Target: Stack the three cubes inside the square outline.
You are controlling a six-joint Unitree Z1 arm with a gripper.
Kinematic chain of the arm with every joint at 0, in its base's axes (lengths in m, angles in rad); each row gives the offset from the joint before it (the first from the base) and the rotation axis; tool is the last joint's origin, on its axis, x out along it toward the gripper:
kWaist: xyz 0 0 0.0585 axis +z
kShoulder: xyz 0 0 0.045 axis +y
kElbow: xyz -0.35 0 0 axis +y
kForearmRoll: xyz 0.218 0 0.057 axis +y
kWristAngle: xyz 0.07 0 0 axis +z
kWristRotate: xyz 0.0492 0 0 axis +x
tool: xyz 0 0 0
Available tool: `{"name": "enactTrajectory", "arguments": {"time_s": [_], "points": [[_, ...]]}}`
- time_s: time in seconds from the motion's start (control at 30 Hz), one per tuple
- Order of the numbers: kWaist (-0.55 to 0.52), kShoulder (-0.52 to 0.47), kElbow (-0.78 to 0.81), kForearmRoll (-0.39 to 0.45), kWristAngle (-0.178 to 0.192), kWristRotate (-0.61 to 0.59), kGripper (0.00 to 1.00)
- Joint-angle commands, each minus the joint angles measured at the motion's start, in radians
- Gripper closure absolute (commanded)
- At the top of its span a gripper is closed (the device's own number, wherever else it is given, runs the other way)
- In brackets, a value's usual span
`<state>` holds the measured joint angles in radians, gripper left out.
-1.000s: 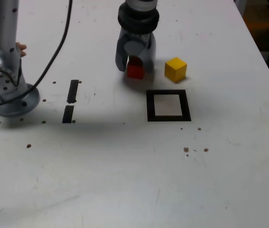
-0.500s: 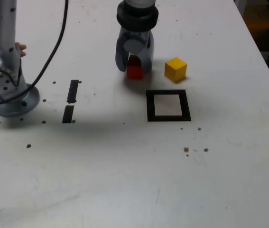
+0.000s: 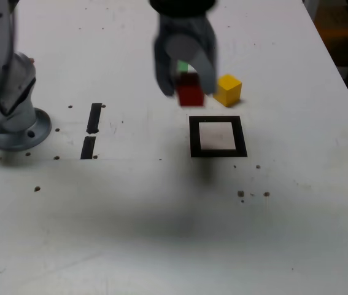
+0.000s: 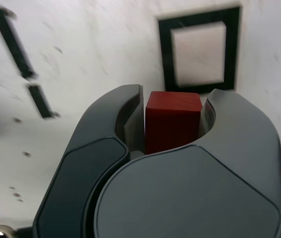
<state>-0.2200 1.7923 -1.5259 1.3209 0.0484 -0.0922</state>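
Note:
Next, my gripper lets go of the red cube on the pale centre of the black square outline (image 3: 218, 136) (image 4: 199, 55).
My gripper (image 3: 189, 91) is shut on the red cube (image 3: 190, 93) and holds it off the table, just behind the square outline (image 3: 218, 136) in the exterior view. In the wrist view the red cube (image 4: 172, 121) sits clamped between the two dark fingers (image 4: 125, 116), with the square outline (image 4: 199, 47) on the table beyond it. The yellow cube (image 3: 228, 90) rests on the table at the exterior view's right of the gripper. A sliver of the green cube (image 3: 182, 66) shows behind the gripper; most of it is hidden.
Two short black tape strips (image 3: 91, 129) lie toward the exterior view's left. The arm's grey base (image 3: 11, 117) stands at the far left, with part of a hand (image 3: 26, 61) behind it. Small dark specks (image 3: 242, 193) dot the white table (image 3: 161, 227).
The gripper closed on the red cube, lifted it off the table and carried it slightly toward the exterior view's right and toward the square outline. The green cube now peeks out behind.

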Motion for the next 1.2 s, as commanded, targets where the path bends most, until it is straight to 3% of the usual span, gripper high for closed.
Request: {"name": "enactTrajectory", "arguments": {"time_s": [0.0, 0.17, 0.6, 1.03, 1.17], "points": [[-0.027, 0.063, -0.067, 0.03, -0.003, -0.035, 0.82], [-0.025, 0.138, -0.087, 0.017, 0.001, -0.062, 0.82], [0.055, 0.222, 0.064, -0.176, -0.011, -0.115, 0.82], [0.07, 0.234, 0.057, -0.202, 0.015, -0.115, 0.81], [0.07, 0.24, 0.052, -0.205, 0.018, -0.114, 0.72]]}}
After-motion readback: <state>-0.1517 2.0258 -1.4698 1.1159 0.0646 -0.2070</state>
